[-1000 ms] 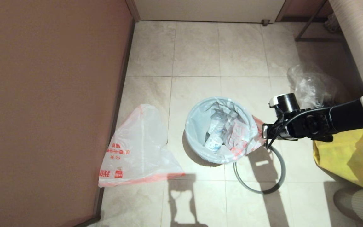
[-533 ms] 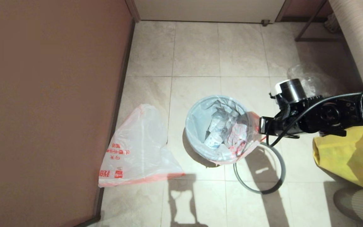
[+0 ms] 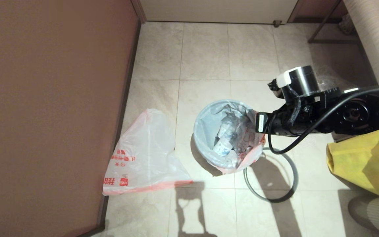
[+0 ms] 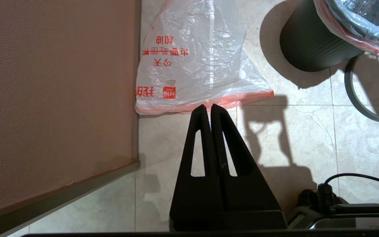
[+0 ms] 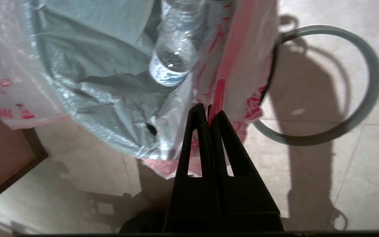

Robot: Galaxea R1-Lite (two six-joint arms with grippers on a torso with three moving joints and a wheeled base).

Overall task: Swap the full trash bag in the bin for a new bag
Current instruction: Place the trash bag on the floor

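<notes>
I will use my right gripper to pull the red edge of the full trash bag across the middle of the bin's opening (image 3: pixel 214 139) (image 5: pixel 144 51).
The full trash bag (image 3: pixel 229 135), white with red print and bottles showing through, sits in the black bin (image 4: pixel 311 42). My right gripper (image 5: pixel 211 110) is at the bin's right side, shut on the bag's red edge strip (image 5: pixel 220 89), which is drawn up and in over the opening. The grey ring rim (image 3: pixel 288 194) lies loose on the floor to the right of the bin. The new bag (image 3: pixel 143 154) lies flat by the wall, left of the bin. My left gripper (image 4: pixel 208 107) is shut and empty, held well above the floor, clear of the new bag (image 4: pixel 202 65).
A brown wall (image 3: pixel 51 108) runs along the left. A yellow fabric bag (image 3: pixel 364 164) sits at the right, behind my right arm (image 3: pixel 341 115). A metal frame leg (image 3: pixel 322 39) stands at the back right. Bare floor tiles (image 3: pixel 209 56) lie beyond the bin.
My right arm has risen and moved left toward the bin's middle, drawing the full bag's right edge inward and off the bin's side. The new bag and ring have not moved.
</notes>
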